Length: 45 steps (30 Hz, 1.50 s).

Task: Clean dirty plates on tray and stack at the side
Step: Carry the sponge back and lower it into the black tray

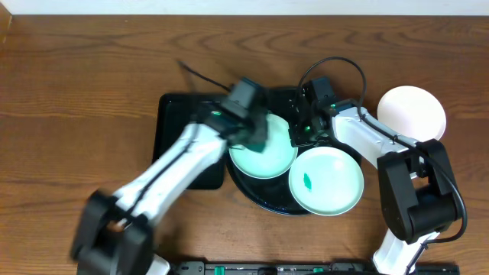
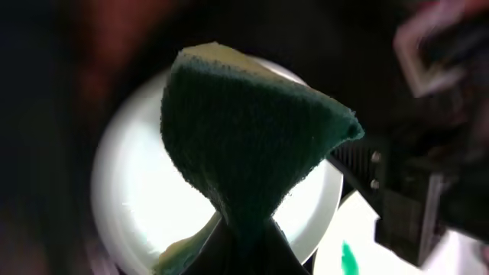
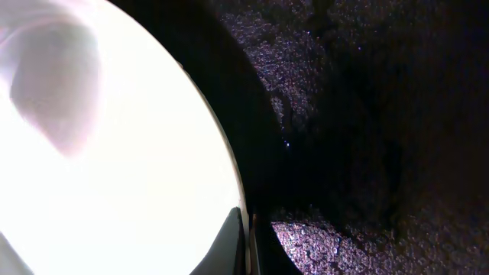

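Note:
Next, I release the dark green sponge with my left gripper on the bottom of the rectangular black tray (image 1: 180, 150) beside the round tray.
A pale mint plate (image 1: 267, 156) lies on the left of the round black tray (image 1: 263, 202). My left gripper (image 1: 256, 134) is shut on a dark green sponge (image 2: 244, 145), which hangs over that plate (image 2: 145, 198). My right gripper (image 1: 302, 130) is shut on the same plate's right rim; in the right wrist view the rim (image 3: 246, 229) sits pinched between the fingers (image 3: 229, 248). A second mint plate (image 1: 326, 181) with a small green smear (image 2: 348, 258) lies on the tray's right side. A white plate (image 1: 412, 113) rests on the table at the right, off the tray.
A rectangular black tray (image 1: 179, 126) lies left of the round tray, partly under my left arm. The right arm's base stands at the lower right (image 1: 416, 191). Bare wooden table surrounds the trays.

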Tool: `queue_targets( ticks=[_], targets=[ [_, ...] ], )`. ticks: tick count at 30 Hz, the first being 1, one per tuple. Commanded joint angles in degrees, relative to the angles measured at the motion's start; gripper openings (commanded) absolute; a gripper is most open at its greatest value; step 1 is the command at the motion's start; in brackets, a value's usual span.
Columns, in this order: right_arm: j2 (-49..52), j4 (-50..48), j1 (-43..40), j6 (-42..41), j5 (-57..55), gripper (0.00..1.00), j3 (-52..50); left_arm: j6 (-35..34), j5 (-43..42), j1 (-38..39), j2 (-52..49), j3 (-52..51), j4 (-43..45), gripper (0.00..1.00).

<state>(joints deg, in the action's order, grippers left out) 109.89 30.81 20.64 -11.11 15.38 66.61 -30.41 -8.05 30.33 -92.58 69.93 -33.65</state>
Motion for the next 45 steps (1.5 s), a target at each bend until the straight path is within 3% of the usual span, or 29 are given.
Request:
queue_targets(
  ticks=[1,7,14,28,45],
  targets=[
    [0.4,0.0,0.5,0.0,1.6,0.01,0.5,4.9,4.2,-5.4,4.5,1.9,-3.5,0.08],
    [0.4,0.0,0.5,0.0,1.6,0.01,0.5,13.7,4.7,-17.0,5.3,1.6,-13.0,0.08],
    [0.4,-0.2,0.5,0.0,1.6,0.01,0.5,15.9,4.7,-26.0,2.2,-2.1,-15.6,0.08],
    [0.4,-0.2,0.5,0.0,1.6,0.01,0.5,18.2,4.7,-26.5,-4.0,-7.6,-10.6,0.08],
    [0.4,-0.2,0.5,0.0,1.6,0.01,0.5,18.2,2.5,-26.4,-4.5,-9.4,-8.2,0.08]
  ],
)
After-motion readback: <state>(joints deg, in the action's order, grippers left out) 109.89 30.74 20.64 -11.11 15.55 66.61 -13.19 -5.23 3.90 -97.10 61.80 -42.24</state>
